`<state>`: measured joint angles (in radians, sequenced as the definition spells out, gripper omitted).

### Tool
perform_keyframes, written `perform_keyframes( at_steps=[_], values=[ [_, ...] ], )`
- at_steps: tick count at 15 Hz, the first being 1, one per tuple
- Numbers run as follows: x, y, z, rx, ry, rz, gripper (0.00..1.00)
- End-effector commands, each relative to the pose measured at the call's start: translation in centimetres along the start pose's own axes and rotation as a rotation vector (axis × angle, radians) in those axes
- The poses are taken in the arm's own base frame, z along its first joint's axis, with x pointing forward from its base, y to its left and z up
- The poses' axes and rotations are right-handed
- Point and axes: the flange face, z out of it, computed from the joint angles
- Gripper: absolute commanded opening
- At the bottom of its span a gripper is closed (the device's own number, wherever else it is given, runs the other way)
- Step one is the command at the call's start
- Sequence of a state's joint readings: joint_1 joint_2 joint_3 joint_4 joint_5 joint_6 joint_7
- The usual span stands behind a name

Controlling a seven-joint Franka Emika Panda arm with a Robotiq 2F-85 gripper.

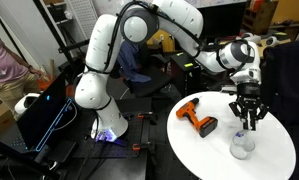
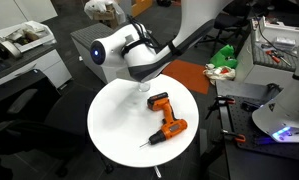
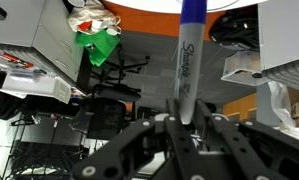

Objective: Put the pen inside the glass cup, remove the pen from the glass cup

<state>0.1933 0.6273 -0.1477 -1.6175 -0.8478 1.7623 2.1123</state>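
My gripper has a spot for the pen just beyond the power drill's black battery. It will release the pen there, on the white table (image 1: 220, 110).
My gripper (image 1: 249, 122) is tipped level over the right part of the round white table (image 1: 204, 150). In the wrist view the gripper (image 3: 185, 118) is shut on the pen (image 3: 188, 50), a slim dark blue marker with a pale barrel that sticks out past the fingertips. The glass cup (image 1: 242, 146) stands upright on the table directly under the gripper, just below the fingertips. I cannot tell whether the pen's tip is inside the cup. In an exterior view the arm (image 2: 139, 55) hides the gripper and the upper part of the cup.
An orange-and-black power drill (image 1: 199, 119) lies on the table beside the cup, and it also shows in an exterior view (image 2: 167, 121). Desks, chairs and cluttered shelves surround the table (image 2: 114, 125). A person stands at the frame edge (image 1: 1, 60).
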Motion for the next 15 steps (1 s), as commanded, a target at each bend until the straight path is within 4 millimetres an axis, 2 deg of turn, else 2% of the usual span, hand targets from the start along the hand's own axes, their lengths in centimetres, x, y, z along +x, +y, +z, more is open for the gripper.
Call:
perform_keyframes(
  at_steps=[1,7,15],
  values=[
    [1.4,2.3,-1.9,0.046,-0.003,0.044,0.05],
    [1.1,2.4,-5.2,0.134,-0.045,0.012,0.05],
    [-1.9,1.0,-9.2,0.335,-0.18,-0.139,0.05]
  ],
)
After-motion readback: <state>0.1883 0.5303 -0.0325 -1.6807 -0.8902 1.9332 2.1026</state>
